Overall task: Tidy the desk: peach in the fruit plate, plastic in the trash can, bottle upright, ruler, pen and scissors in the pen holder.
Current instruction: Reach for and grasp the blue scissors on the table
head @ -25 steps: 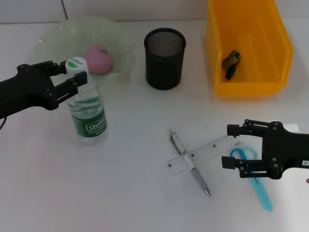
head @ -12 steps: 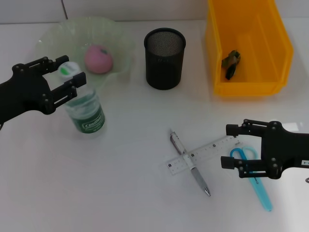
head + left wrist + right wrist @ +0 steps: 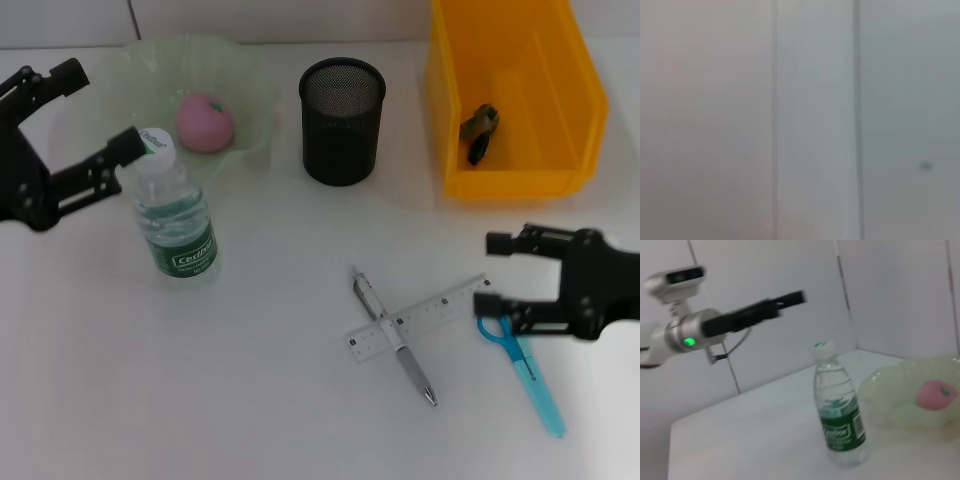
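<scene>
The robot's right gripper will next close on the middle of the blue scissors [image 3: 523, 363], just under their finger loops.
The water bottle [image 3: 176, 218] stands upright on the desk, green label and white cap; it also shows in the right wrist view [image 3: 838, 412]. My left gripper [image 3: 102, 108] is open just left of its cap, holding nothing. The pink peach [image 3: 205, 122] lies in the pale green fruit plate [image 3: 110, 75]. A silver pen [image 3: 395, 338] lies crossed under a clear ruler [image 3: 425, 316]. The blue scissors [image 3: 524, 368] lie to their right. My right gripper [image 3: 490, 272] is open and empty, just above the scissors' handles. The dark plastic [image 3: 478, 131] lies in the yellow trash can [image 3: 520, 182]. The black mesh pen holder [image 3: 341, 122] stands empty.
The pen holder stands between the fruit plate and the yellow bin at the back. The left wrist view shows only a blank wall. The right wrist view shows the left arm [image 3: 735, 317] raised above and beside the bottle, with the plate [image 3: 890, 395] and peach [image 3: 936, 394] behind.
My left gripper let go of the bottle's neck and drew back to the left; the bottle went from tilted to upright. My right gripper shifted a little to the right.
</scene>
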